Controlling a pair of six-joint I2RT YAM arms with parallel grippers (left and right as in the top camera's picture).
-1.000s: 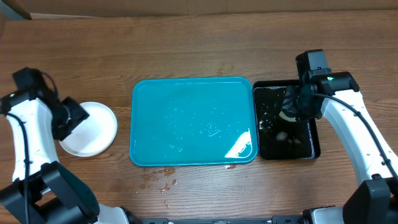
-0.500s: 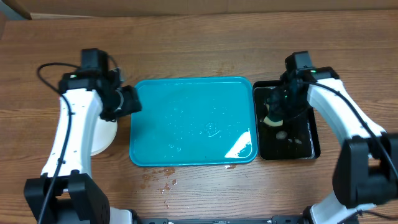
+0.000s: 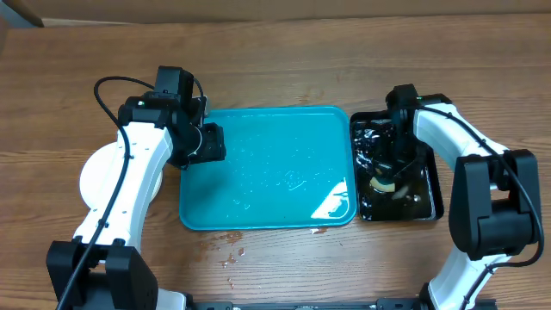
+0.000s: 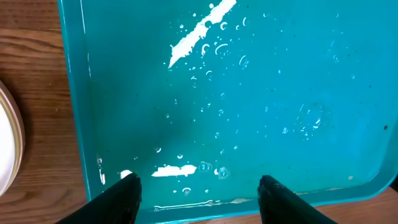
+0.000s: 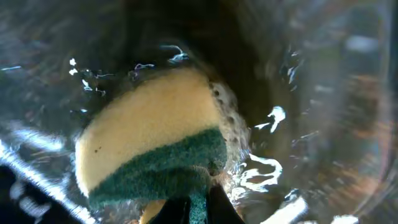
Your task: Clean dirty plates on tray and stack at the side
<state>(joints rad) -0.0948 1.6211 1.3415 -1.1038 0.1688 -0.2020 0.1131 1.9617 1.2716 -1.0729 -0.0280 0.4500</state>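
I need to release the yellow sponge with my right gripper on the black tub's bottom near the teal tray (image 3: 375, 170).
The teal tray (image 3: 258, 207) lies mid-table, wet with droplets; it also fills the left wrist view (image 4: 261, 81). A stack of white plates (image 3: 93, 176) sits on the table left of the tray, partly hidden by my left arm; its rim shows in the left wrist view (image 4: 7, 146). My left gripper (image 3: 207, 143) is open and empty, high over the tray's left end (image 4: 199, 199). My right gripper (image 3: 389, 164) is in the black tub (image 3: 435, 202), shut on a yellow and green sponge (image 5: 149, 137) in the water (image 5: 194, 208).
Water drops and brown specks lie on the wood in front of the tray (image 3: 225, 246). The black tub stands directly against the tray's right side and holds dark water. A cardboard edge runs along the table's far side (image 3: 284, 10).
My left arm has swung right from the plate stack to the tray's left end. My right gripper has moved down into the tub with the sponge.
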